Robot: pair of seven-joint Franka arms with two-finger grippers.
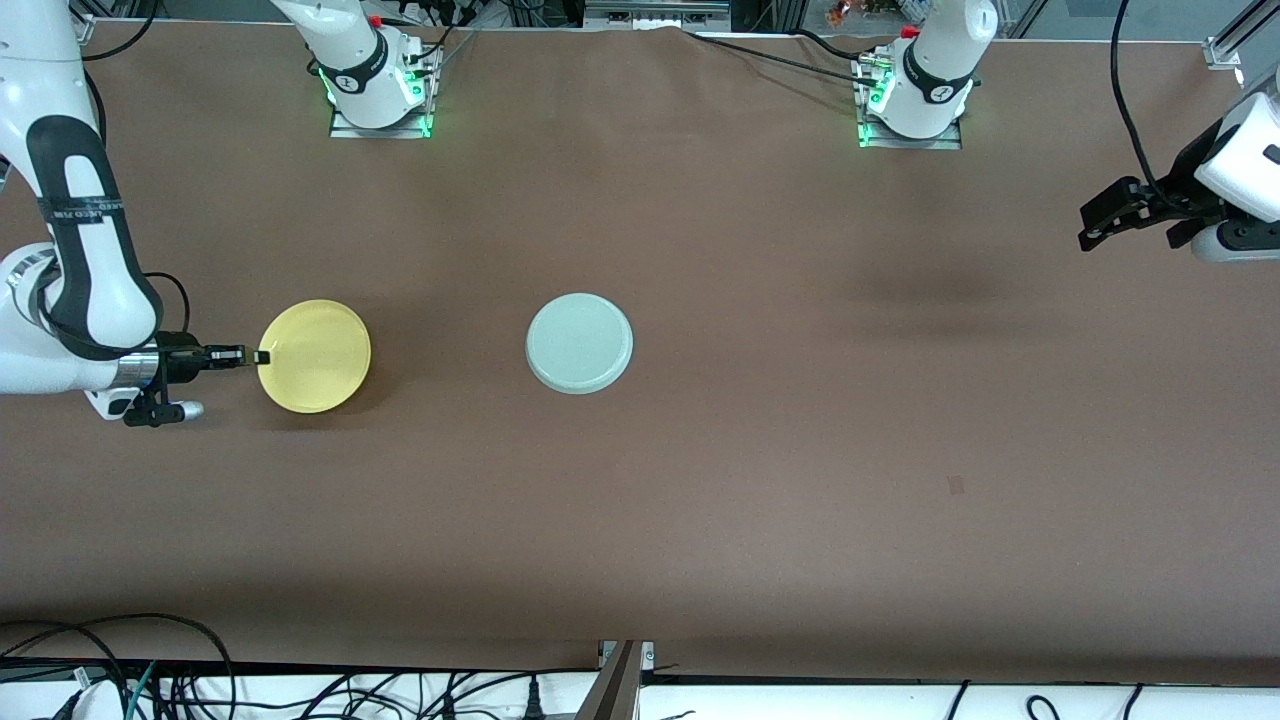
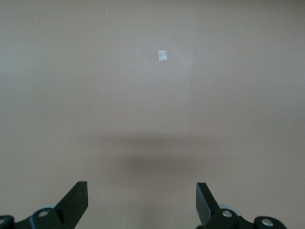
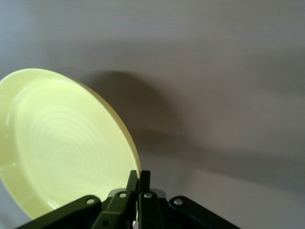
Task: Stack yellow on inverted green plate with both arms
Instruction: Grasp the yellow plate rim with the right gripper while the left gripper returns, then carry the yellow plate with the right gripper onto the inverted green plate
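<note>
The yellow plate, now held toward the table's end, will leave my right gripper on the flat bottom side of the green plate [image 1: 581, 338].
The yellow plate [image 1: 315, 356] is toward the right arm's end of the table, rim up, its hollow side showing. My right gripper [image 1: 262, 357] is shut on its rim; the right wrist view shows both fingers pinching the plate's edge [image 3: 71, 148], and the plate looks held a little off the table. The green plate [image 1: 579, 342] lies upside down near the middle of the table, flat underside up. My left gripper [image 1: 1100, 225] is open and empty, up in the air over the left arm's end of the table; its wrist view shows only bare table between its fingertips [image 2: 76, 200].
The brown table cover [image 1: 760, 450] spreads under everything. A small pale square mark [image 2: 162, 56] lies on it below the left gripper. Both arm bases [image 1: 378, 85] stand along the edge farthest from the front camera. Cables hang along the nearest edge.
</note>
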